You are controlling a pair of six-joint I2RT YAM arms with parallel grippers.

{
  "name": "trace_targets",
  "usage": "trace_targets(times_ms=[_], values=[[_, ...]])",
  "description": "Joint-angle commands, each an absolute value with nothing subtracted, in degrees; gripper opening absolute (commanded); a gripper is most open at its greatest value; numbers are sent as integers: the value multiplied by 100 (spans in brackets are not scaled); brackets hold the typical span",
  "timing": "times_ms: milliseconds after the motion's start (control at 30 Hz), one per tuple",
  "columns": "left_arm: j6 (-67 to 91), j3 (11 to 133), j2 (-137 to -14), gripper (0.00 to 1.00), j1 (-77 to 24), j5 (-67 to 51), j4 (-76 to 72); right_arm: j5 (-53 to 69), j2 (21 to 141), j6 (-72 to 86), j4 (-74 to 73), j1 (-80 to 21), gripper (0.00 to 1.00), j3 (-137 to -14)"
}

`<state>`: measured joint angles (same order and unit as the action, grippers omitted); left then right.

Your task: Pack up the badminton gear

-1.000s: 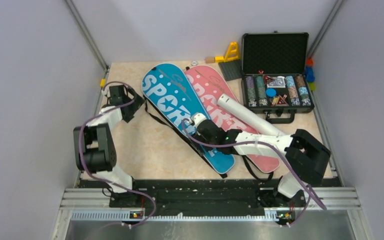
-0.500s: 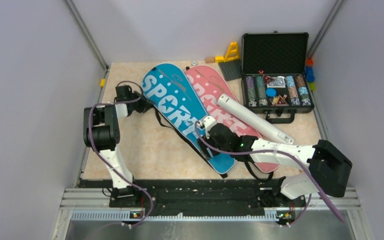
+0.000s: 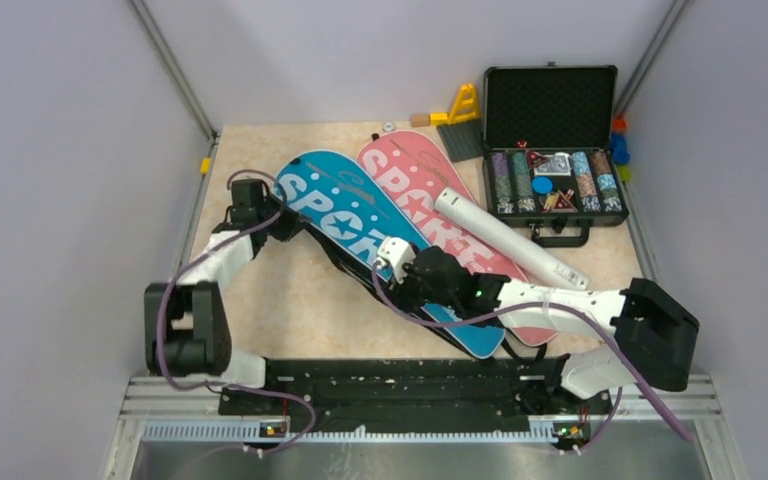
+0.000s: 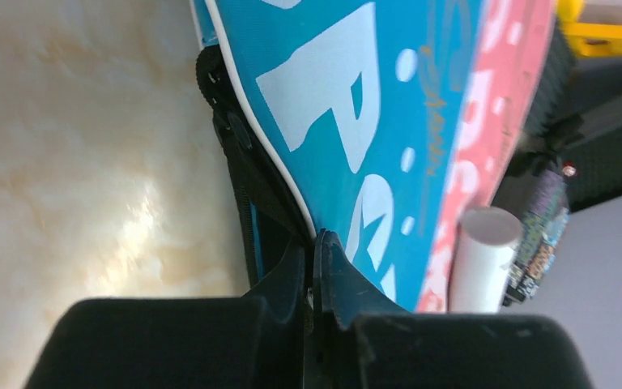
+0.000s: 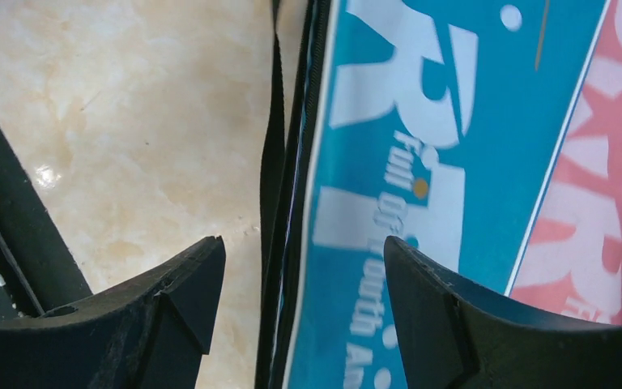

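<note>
The top of the blue cover lies over the cover's long opening, so the robot's right gripper needs to grasp the cover's white-piped edge [image 3: 362,264] near the middle and pull the top back.
The blue "SPORT" cover [image 3: 360,220] lies slantwise on the table, partly over the pink cover [image 3: 430,195]. A white tube [image 3: 505,235] rests across the pink cover's right side. My left gripper [image 3: 278,222] is shut on the left rim of the blue cover's wide end; the left wrist view shows the gripper [image 4: 316,239] pinching the blue cover [image 4: 356,105] by its white-piped edge. My right gripper [image 3: 400,270] hovers over the cover's narrow half. In the right wrist view the gripper [image 5: 300,251] stands open astride the blue cover's [image 5: 437,121] zipped edge.
An open black case of poker chips [image 3: 550,140] stands at the back right, next to the tube's far end. A yellow toy [image 3: 463,103] and a black ridged pad [image 3: 463,140] sit behind the covers. A black strap [image 5: 274,146] trails along the blue cover's left edge.
My left gripper reached the blue cover's wide end and shut on its rim. The cover has swung, wide end to the left. My right arm shifted nearer along the cover, still open.
</note>
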<state>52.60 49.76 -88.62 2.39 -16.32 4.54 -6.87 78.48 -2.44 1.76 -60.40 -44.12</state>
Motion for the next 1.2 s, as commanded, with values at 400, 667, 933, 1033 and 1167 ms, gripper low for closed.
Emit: trace_targets(times_ms=[400,667,933,1033,1167], values=[[5963,4969,-5335,0,-324,174,3483,-1874,9279,-2497,2194,-6762,72,-5295],[5590,5094,-4811,0,-360,-277,3741,-2354,9502,-2744,1954,-6723,0,-5802],[4608,5639,-4270,75,-360,-1172,3256,-471,8712,-2403,-132,-5844,0,-7268],[4159,6153,-4123,94,-360,-1730,3122,-168,8691,-2756,-1055,-5636,0,-7985],[3781,6623,-3815,98,-360,-1664,2780,690,8673,-2645,-1909,-5141,0,-8802]])
